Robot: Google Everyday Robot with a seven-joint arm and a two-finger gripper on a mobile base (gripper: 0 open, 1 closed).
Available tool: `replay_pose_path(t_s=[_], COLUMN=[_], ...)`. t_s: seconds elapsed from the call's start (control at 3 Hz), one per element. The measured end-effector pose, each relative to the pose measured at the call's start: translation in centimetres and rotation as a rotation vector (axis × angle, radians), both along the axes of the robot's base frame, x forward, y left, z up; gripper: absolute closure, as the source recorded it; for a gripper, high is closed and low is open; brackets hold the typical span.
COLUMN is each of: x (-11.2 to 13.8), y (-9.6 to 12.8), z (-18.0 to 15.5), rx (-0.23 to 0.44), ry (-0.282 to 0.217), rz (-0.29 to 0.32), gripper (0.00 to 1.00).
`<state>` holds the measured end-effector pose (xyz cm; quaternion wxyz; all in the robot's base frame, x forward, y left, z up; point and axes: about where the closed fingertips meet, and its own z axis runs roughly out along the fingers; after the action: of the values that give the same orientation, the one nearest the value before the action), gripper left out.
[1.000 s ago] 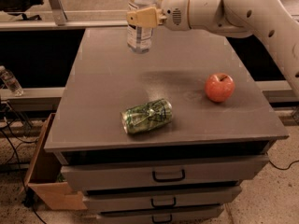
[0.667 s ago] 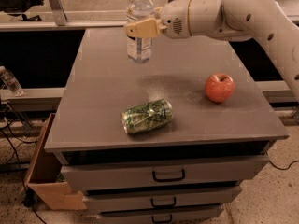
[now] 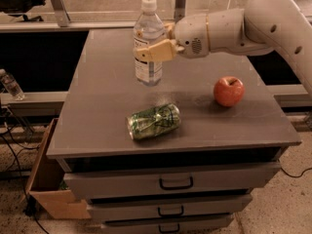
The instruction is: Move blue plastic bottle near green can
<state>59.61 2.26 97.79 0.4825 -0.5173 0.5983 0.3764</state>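
Note:
The plastic bottle will stand upright on the grey table top when my gripper lets go of it just behind the green can point(image 3: 153, 103).
The plastic bottle point(image 3: 147, 48) is clear with a white cap and a pale label. It stands upright, held above the grey table top point(image 3: 107, 106) at centre back. My gripper point(image 3: 152, 48) is shut on the bottle's middle, reaching in from the right. The green can point(image 3: 153, 121) lies on its side, dented, near the table's front centre, a short way below the bottle.
A red apple point(image 3: 229, 91) sits on the table's right side. Drawers point(image 3: 175, 183) run below the front edge. A cardboard box point(image 3: 48, 189) stands on the floor at left. A small clear bottle point(image 3: 10, 85) rests on a ledge at far left.
My gripper has carried the bottle forward from the table's back edge toward the green can. The can and apple have not moved.

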Motion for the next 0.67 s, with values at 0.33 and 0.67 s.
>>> replay_pose_path(t_s=[0.33,0.67], x=[-2.3,-3.7], y=[-0.1,-0.5], z=[-1.5,-3.1], rx=[0.014,0.021], ry=[0.008,0.018], rz=[0.061,0.106], gripper=[1.00,1.00])
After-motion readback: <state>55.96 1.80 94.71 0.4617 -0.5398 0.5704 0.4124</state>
